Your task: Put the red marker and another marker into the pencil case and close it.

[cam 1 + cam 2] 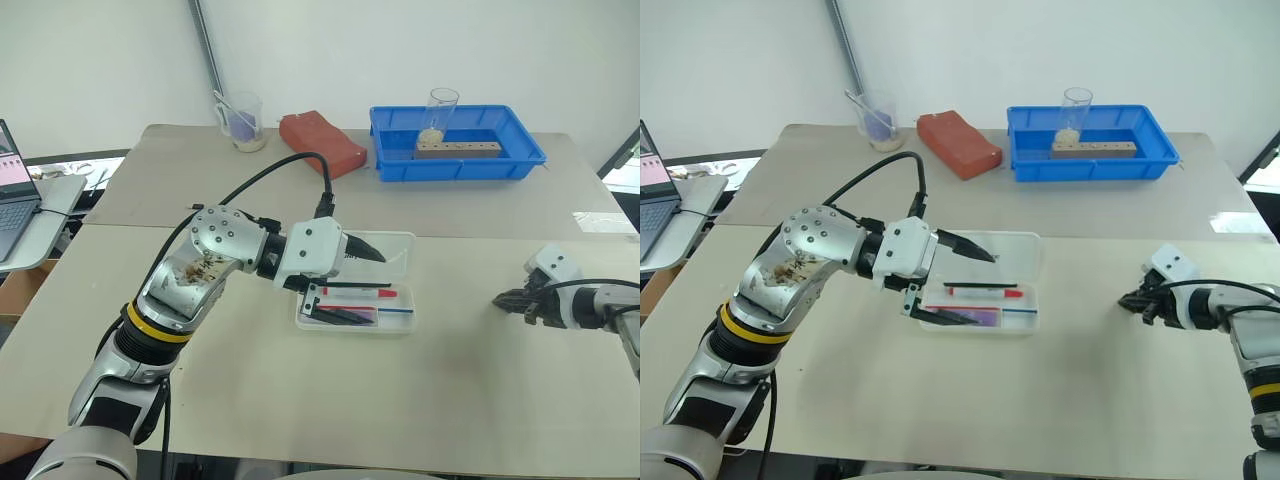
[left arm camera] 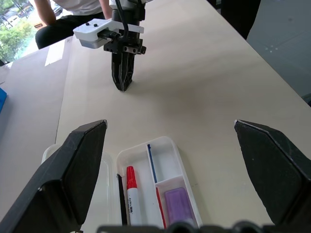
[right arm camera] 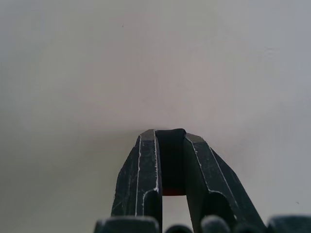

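Note:
The robot's right gripper should release the small black block in the empty compartment (image 1: pixel 389 320) beside the purple marker in the pencil case.
The pencil case (image 1: pixel 409 300) lies open mid-table, its clear lid (image 1: pixel 398 252) folded back flat. Inside it lie the red marker (image 1: pixel 352 293), with red cap and white barrel, and the purple marker (image 2: pixel 179 204) in a small compartment, alongside thin blue, red and black pens. My left gripper (image 1: pixel 378 290) hangs just above the case, open wide, one finger over the lid and the other over the near side of the tray. My right gripper (image 1: pixel 500 300) is well to the right of the case, low over the bare table, fingers shut on a black object with a red edge.
At the back stand a blue tray (image 1: pixel 530 158) holding a glass and a wooden block, a red brick-shaped object (image 1: pixel 322 143) and a measuring jug (image 1: pixel 240 120). A laptop (image 1: pixel 15 190) sits on a side table at the left. A person (image 2: pixel 73 14) sits beyond the table's right end.

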Controlling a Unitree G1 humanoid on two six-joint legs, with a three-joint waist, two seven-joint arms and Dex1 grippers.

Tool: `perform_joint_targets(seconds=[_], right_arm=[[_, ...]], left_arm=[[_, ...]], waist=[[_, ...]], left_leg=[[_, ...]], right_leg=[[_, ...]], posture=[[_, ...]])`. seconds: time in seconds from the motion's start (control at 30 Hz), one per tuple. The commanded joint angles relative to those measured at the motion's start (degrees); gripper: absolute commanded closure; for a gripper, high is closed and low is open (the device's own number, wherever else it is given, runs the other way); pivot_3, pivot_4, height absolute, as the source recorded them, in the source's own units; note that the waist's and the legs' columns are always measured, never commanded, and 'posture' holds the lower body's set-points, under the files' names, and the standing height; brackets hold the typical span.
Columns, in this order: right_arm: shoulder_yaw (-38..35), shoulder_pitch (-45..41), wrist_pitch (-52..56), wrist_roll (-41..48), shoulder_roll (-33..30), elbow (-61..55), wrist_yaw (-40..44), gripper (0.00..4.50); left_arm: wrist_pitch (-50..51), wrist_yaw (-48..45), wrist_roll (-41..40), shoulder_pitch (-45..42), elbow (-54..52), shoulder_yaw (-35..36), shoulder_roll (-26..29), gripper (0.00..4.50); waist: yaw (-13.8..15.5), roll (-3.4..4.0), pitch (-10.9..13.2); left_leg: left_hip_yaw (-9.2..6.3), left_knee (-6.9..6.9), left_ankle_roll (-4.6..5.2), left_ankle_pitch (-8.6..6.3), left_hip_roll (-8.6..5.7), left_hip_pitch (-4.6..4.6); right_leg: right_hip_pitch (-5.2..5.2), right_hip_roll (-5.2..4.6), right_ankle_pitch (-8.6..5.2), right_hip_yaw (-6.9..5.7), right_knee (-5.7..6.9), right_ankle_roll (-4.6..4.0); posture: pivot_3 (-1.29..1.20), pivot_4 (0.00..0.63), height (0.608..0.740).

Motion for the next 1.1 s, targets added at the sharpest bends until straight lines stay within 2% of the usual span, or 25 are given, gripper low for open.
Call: perform_joint_targets(seconds=[0.03,0.17,0.3,0.53,0.8,0.87,1.1], right_arm=[[-1.1,-1.3,4.7,4.5,-1.0,-13.6,3.2,4.25],[3.4,-3.7,10.7,7.3,1.2,-28.7,4.1,4.25],[8.7,-6.6,12.4,7.4,4.0,-34.5,4.7,4.25],[15.7,-7.6,6.8,2.8,5.4,-31.4,6.9,4.25],[17.5,-9.3,5.5,1.4,7.9,-28.1,7.0,4.25],[17.4,-9.5,5.6,1.3,8.5,-27.8,6.8,3.20],[14.0,-10.2,8.2,3.6,7.3,-30.2,7.5,0.79]], left_arm=[[0.6,-0.5,-2.4,0.5,-2.2,2.3,1.4,0.00],[2.0,-2.0,-3.2,2.4,-4.5,1.5,4.5,0.00],[1.9,-3.8,-2.0,4.3,-6.4,-0.1,7.7,0.00],[1.1,-3.4,-0.4,6.0,-7.0,-0.6,10.0,0.00],[1.2,-1.9,0.5,7.4,-7.9,-0.4,10.7,0.00],[1.4,-1.8,0.6,7.1,-8.0,-0.4,10.6,0.00],[2.4,-0.8,1.3,5.0,-5.0,0.5,10.4,0.00]], waist=[[-0.2,0.10,0.1],[-0.4,0.19,0.1],[0.1,0.13,0.2],[1.0,0.06,0.2],[0.6,0.06,0.2],[0.6,0.06,0.2],[0.6,0.06,0.2]], left_leg=[[0.00,-0.01,0.00,0.00,0.01,0.00],[-0.05,-0.05,0.00,0.00,0.05,0.01],[-0.07,-0.04,-0.01,0.00,0.07,0.01],[-0.05,0.03,-0.03,0.01,-0.01,-0.05],[-0.07,-0.02,-0.02,0.01,0.07,-0.05],[-0.07,-0.02,-0.02,0.01,0.07,-0.05],[-0.07,-0.02,-0.02,0.01,0.07,-0.05]], right_leg=[[-0.02,0.01,0.00,0.00,0.01,0.00],[-0.05,0.06,-0.03,0.01,0.05,0.05],[-0.06,0.06,-0.06,-0.02,0.05,0.09],[-0.11,-0.04,-0.06,-0.02,0.00,0.09],[-0.11,0.06,-0.02,0.00,0.07,-0.03],[-0.11,0.06,-0.02,0.00,0.07,-0.02],[-0.12,0.06,-0.02,-0.01,0.08,-0.02]], posture=[[0.00,0.150,0.740],[0.00,0.150,0.740],[0.00,0.150,0.740],[0.00,0.150,0.740],[0.00,0.150,0.740],[0.00,0.150,0.740],[0.00,0.150,0.740]])
